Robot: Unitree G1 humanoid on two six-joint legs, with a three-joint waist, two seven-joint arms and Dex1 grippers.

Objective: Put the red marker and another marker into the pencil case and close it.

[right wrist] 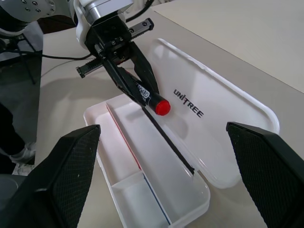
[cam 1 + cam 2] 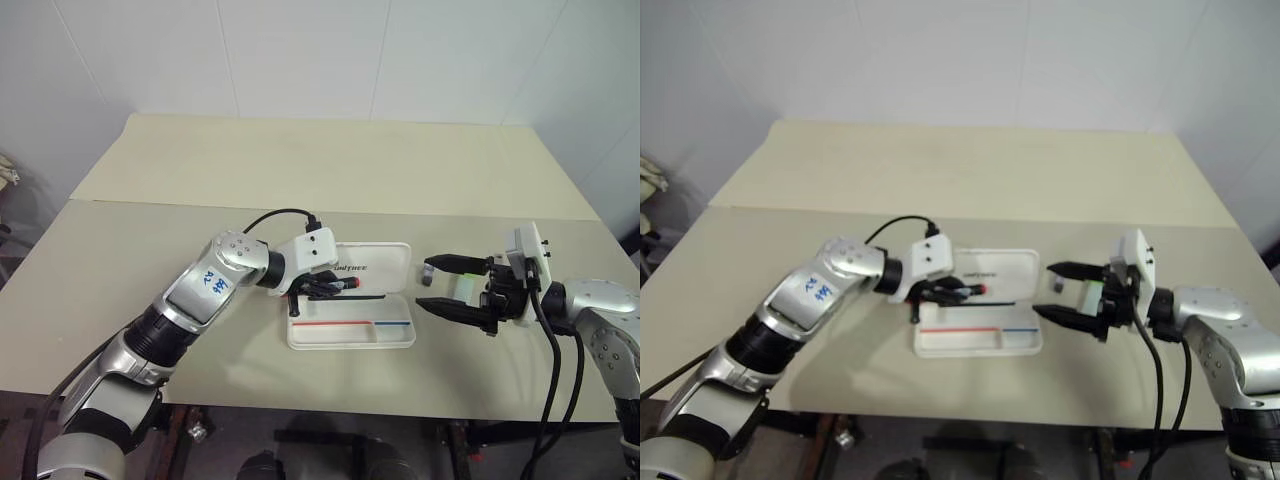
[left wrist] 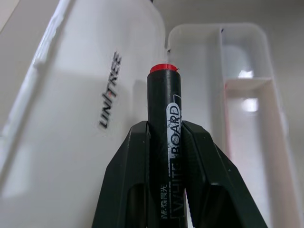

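Note:
My left gripper will release the red marker, now tilted just above the hinge line, so that it ends up in the tray's long compartment (image 2: pixel 344 304) (image 3: pixel 188 137), beside the hinge of the lid.
The pencil case (image 2: pixel 400 340) lies open on the table, its lid with dark lettering (image 3: pixel 110 90) folded back on the far side and its divided tray (image 1: pixel 142 199) nearer me. My left gripper (image 2: pixel 335 287) is shut on the red marker (image 3: pixel 164 109), a black barrel with a red end (image 1: pixel 162 107). It holds the marker tilted just above the hinge line and the tray's left part. To the right of the case my right gripper (image 2: pixel 425 285) stands open, pointing at the case. The pale green marker (image 2: pixel 467 291) shows between its fingers, and I cannot tell whether they touch it.
A small dark grey stub (image 2: pixel 427 275) sits by the right gripper's upper fingertip, just off the case's right end. The cream table (image 2: pixel 150 250) has a seam across it, and a second tabletop (image 2: pixel 300 160) lies beyond. The front edge runs close below the case.

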